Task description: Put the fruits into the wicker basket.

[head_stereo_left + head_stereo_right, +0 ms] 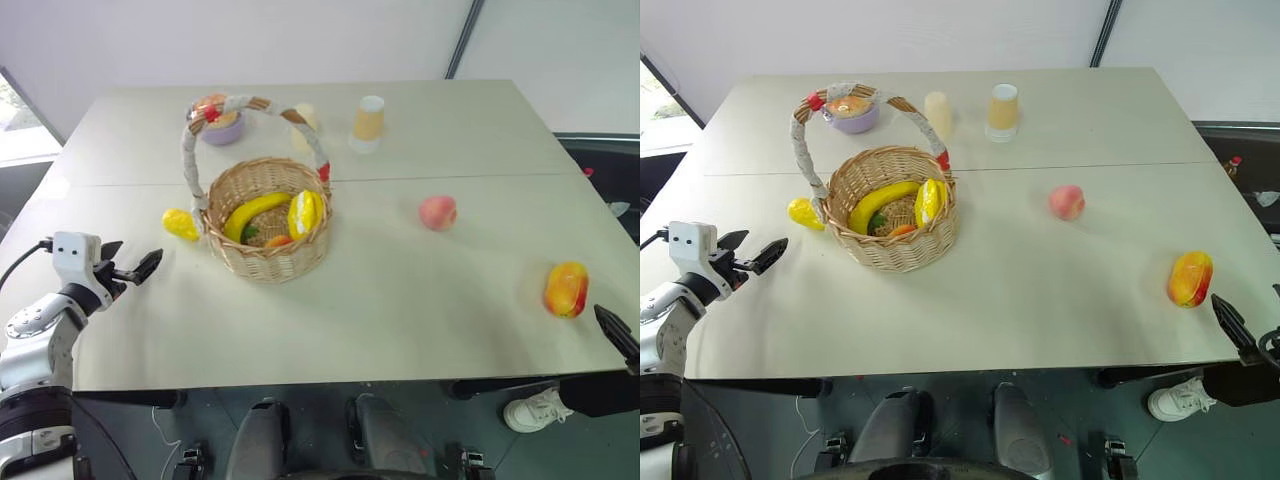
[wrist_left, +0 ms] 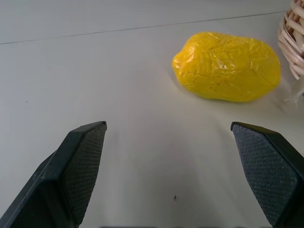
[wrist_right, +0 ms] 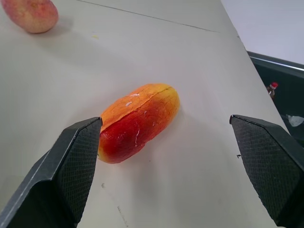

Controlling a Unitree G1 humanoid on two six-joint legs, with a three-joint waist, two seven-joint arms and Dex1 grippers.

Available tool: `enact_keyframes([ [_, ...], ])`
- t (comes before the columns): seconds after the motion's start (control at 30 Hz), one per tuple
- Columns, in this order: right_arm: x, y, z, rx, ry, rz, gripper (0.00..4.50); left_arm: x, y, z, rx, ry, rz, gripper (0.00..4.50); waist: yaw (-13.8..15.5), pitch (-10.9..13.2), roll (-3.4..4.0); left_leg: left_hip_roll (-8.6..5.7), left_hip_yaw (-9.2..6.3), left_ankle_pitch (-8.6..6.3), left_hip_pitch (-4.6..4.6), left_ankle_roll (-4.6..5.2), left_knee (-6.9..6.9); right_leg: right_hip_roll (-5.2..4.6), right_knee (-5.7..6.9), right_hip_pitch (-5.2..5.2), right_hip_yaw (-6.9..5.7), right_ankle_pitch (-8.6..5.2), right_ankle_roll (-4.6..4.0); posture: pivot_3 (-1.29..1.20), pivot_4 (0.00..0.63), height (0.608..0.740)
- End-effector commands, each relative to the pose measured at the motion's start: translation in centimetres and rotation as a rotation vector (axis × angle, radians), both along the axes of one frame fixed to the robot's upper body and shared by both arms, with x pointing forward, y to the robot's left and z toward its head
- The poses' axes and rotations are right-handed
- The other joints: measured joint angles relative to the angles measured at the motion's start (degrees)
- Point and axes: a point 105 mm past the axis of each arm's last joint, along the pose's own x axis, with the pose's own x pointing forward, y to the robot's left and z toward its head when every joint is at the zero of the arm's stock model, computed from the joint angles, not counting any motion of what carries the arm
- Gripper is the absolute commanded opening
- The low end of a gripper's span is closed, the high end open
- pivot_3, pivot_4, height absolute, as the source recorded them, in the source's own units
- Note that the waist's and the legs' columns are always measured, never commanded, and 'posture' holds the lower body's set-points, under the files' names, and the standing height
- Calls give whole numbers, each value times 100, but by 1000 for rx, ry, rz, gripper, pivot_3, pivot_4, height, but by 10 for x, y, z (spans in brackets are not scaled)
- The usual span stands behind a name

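Note:
The fingers of my left gripper need to rest on the lemon's long sides as they close around the middle of the yellow lemon (image 1: 181,224) (image 2: 227,67) beside the wicker basket.
The wicker basket (image 1: 266,250) stands left of the table's middle, with a banana (image 1: 251,214) and other yellow and orange fruits inside. A yellow lemon (image 1: 181,223) lies against the basket's left side. My left gripper (image 1: 134,259) is open a short way to the lemon's near left, and the lemon (image 2: 227,66) lies ahead of its fingers. A pink peach (image 1: 437,212) rests right of centre. A yellow-and-red mango (image 1: 566,288) lies near the front right corner. My right gripper (image 3: 165,119) is open just short of the mango (image 3: 140,121).
A lilac bowl (image 1: 220,128) with an orange top and two pale yellow cups (image 1: 368,123) (image 1: 305,125) stand at the back, behind the basket. The table's front edge (image 1: 340,375) runs close to my right gripper. A white shoe (image 1: 535,408) shows on the floor at the lower right.

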Motion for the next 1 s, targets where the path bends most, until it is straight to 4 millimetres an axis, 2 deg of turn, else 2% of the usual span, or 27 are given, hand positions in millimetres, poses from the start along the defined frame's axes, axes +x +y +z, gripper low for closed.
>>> enact_keyframes([
  [0.03,3,1,11,-27,-35,9,4486,2,2,12,17,-46,-1,4500,0,0,0,0,0,0,0,0,0,0,0,0,0,0,0,0,150,740],
  [0.33,15,9,15,-32,-58,41,4486,3,6,13,11,-51,23,4500,-1,0,0,0,0,0,0,0,0,0,0,0,0,1,2,0,150,740],
  [0.5,32,29,32,-52,-107,129,4486,2,6,13,15,-57,30,4500,-3,-1,0,0,0,0,1,0,0,1,1,0,0,2,4,0,150,740],
  [0.7,56,90,56,-42,-135,388,4486,1,3,18,27,-75,12,4500,-3,-1,0,1,-3,0,1,0,0,3,4,0,0,3,5,0,150,740],
  [0.73,60,112,58,-29,-122,482,4486,1,0,20,62,-83,-3,4500,1,-1,-1,1,-3,0,1,0,0,2,3,0,-1,3,5,0,150,740],
  [0.83,64,149,58,-9,-79,637,4486,1,-7,25,109,-99,-31,4500,6,-2,-4,1,-6,0,-1,0,1,-2,3,0,-2,3,5,0,150,740],
  [0.93,69,200,58,-15,-59,835,4486,2,-21,38,156,-136,-91,4500,7,-1,-6,-1,-9,0,-2,0,1,-5,3,0,-5,3,5,0,150,740],
  [1.0,71,220,59,-29,-63,903,4486,3,-26,43,199,-139,-119,4500,7,-1,-6,-1,-10,0,-3,0,2,-7,3,-1,-5,4,5,0,150,740],
])
